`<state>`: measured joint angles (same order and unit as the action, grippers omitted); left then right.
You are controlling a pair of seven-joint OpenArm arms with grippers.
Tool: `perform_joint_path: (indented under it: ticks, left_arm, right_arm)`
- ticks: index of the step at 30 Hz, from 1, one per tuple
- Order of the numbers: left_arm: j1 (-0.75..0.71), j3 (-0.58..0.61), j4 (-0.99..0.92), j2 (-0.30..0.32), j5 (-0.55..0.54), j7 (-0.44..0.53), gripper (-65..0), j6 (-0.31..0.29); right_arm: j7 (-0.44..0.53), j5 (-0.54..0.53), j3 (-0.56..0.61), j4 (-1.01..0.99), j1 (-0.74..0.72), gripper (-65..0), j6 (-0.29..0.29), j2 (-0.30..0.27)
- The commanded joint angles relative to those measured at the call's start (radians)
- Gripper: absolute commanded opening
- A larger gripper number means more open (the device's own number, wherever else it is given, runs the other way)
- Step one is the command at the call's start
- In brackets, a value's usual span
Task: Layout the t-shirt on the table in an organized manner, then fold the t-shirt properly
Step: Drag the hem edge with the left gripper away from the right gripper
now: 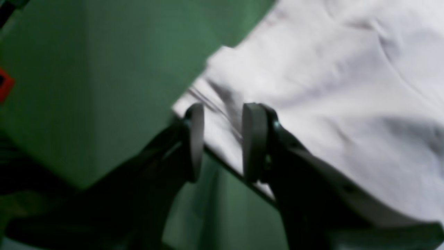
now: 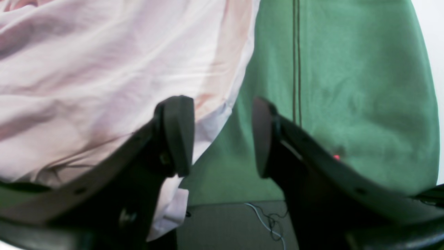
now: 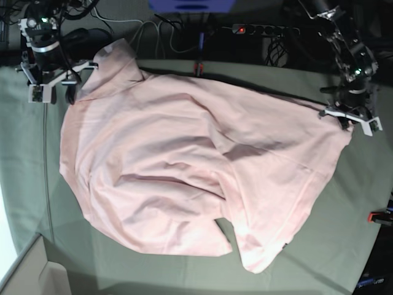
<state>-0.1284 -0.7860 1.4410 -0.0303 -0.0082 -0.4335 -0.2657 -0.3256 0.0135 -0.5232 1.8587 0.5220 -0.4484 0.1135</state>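
Left fingers straddle the hem beside the t-shirt's corner; they should shift, then pinch the t-shirt's corner tip [image 1: 196, 89] through both layers before lifting.
The pale pink t-shirt [image 3: 184, 172] lies spread and wrinkled across the grey-green table [image 3: 344, 233], plain side up. My left gripper [image 3: 351, 120] hovers at the shirt's far right corner. In the left wrist view its jaws [image 1: 223, 140] stand apart, with the t-shirt [image 1: 329, 86] hem running between the pads, unpinched. My right gripper [image 3: 55, 89] is at the far left corner. In the right wrist view it [image 2: 222, 137] is open over bare table [image 2: 347, 86], with the t-shirt [image 2: 86, 69] edge beside its left finger [image 2: 178, 135].
A red clamp [image 3: 379, 216] sits at the table's right edge and another [image 3: 198, 66] at the back edge. Behind the table lie a power strip [image 3: 264, 29] and cables. The table's near left corner [image 3: 24, 258] drops off to a pale floor.
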Motion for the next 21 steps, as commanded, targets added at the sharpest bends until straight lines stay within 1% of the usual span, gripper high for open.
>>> perform_joint_path:
  ticks: [1, 6, 8, 15, 21]
  left_arm:
    - [0.020, -0.013, -0.001, 0.013, -0.008, 0.025, -46.2, 0.001]
    - [0.074, -0.065, -0.081, 0.023, -0.006, 0.025, -46.2, -0.001]
    - [0.092, -0.074, -0.116, 0.039, -0.003, 0.025, -46.2, -0.001]
    - [0.137, -0.072, -0.205, 0.082, -0.005, 0.029, -46.3, -0.001]
    - [0.169, -0.071, -0.265, 0.088, 0.000, 0.031, -46.5, -0.001]
  right_arm:
    - [0.026, -0.014, -0.002, 0.017, 0.003, -37.6, 0.001, -0.002]
    - [0.026, -0.014, -0.002, 0.017, 0.005, -37.6, 0.001, -0.002]
    - [0.026, -0.014, -0.004, 0.017, 0.005, -37.6, 0.001, -0.002]
    - [0.026, -0.014, -0.004, 0.017, 0.005, -37.6, 0.001, -0.002]
    - [0.026, -0.014, -0.004, 0.017, 0.005, -37.5, 0.001, -0.002]
